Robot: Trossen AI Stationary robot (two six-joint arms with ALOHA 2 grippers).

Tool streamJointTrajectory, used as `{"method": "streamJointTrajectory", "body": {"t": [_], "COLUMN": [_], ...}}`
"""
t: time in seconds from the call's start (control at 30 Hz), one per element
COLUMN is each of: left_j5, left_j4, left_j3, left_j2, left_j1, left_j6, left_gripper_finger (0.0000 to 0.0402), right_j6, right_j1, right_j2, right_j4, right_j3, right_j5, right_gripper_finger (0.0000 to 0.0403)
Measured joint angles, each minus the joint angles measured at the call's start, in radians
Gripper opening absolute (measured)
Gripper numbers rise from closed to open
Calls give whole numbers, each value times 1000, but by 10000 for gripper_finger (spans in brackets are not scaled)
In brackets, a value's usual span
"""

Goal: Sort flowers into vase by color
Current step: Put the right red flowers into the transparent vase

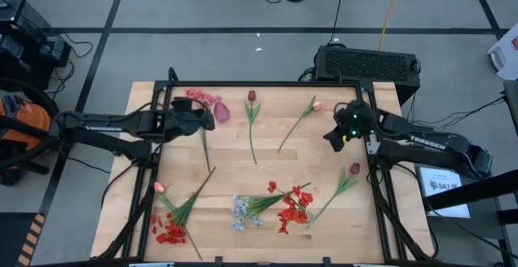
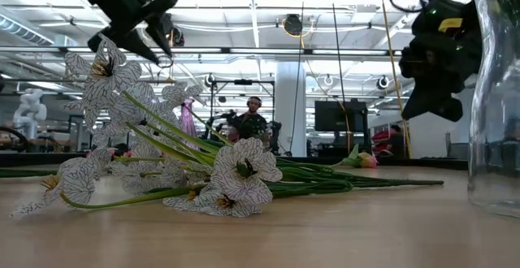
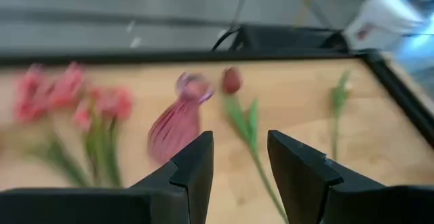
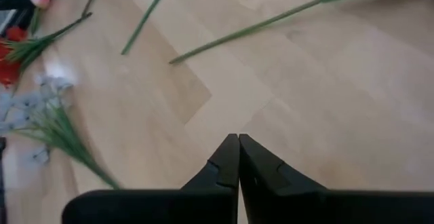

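My left gripper needs to next move over to the pink cluster next to the pink vase and close on the middle of its green stem [image 1: 204, 134].
Flowers lie flat on the wooden table [image 1: 324, 178]: a pink cluster [image 1: 198, 97], a maroon tulip [image 1: 252, 95], a pink bud [image 1: 317, 105], a second maroon tulip [image 1: 354, 168], red clusters [image 1: 293, 206], a pale blue-white bunch [image 1: 240, 210], and at the near left another pink bud [image 1: 159, 187] and red cluster [image 1: 170, 230]. The pink vase [image 1: 220, 111] seems to stand upright at the far left. My left gripper [image 3: 237, 163] hangs open just left of the vase [image 3: 178, 119], holding nothing. My right gripper [image 4: 237, 157] is shut and empty, above bare wood at the right.
A black frame [image 1: 267, 83] borders the table. In the low view a clear glass vessel [image 2: 496, 97] stands close at the right edge, and the pale bunch [image 2: 236, 179] lies in front. Bare wood lies in the table's middle, between the stems.
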Motion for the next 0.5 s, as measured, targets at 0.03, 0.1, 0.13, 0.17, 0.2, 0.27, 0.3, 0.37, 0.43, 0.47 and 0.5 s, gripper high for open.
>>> {"method": "streamJointTrajectory", "body": {"t": [0.03, 0.1, 0.13, 0.17, 0.2, 0.27, 0.3, 0.37, 0.43, 0.47, 0.5], "left_j5": [13, 40, 60, 84, 112, 166, 181, 198, 219, 230, 242], "left_j4": [-46, -101, -121, -138, -150, -177, -197, -226, -249, -253, -249], "left_j3": [9, 14, 15, 15, 15, 15, 15, 15, 15, 15, 15], "left_j2": [14, 36, 44, 53, 65, 96, 112, 146, 178, 192, 205], "left_j1": [6, 21, 32, 46, 62, 97, 116, 159, 203, 225, 246], "left_j6": [-62, -162, -199, -224, -235, -235, -234, -234, -230, -221, -202], "left_gripper_finger": [147, 147, 147, 147, 147, 147, 147, 147, 147, 148, 148], "right_j6": [-13, -35, -39, -40, -39, -36, -31, -27, -19, -9, -1], "right_j1": [-10, -26, -30, -31, -32, -32, -32, -31, -32, -32, -32], "right_j2": [16, 50, 65, 78, 90, 109, 117, 125, 126, 126, 126], "right_j4": [4, 3, 2, 2, 2, 2, 3, 2, 3, 4, 5], "right_j3": [0, 0, 0, 0, 0, 0, 0, 0, 0, 0, 0], "right_j5": [-5, -20, -22, -22, -22, -22, -22, -22, -22, -22, -22], "right_gripper_finger": [0, 0, 0, 0, 0, 0, 0, 0, 0, 0, 0]}}
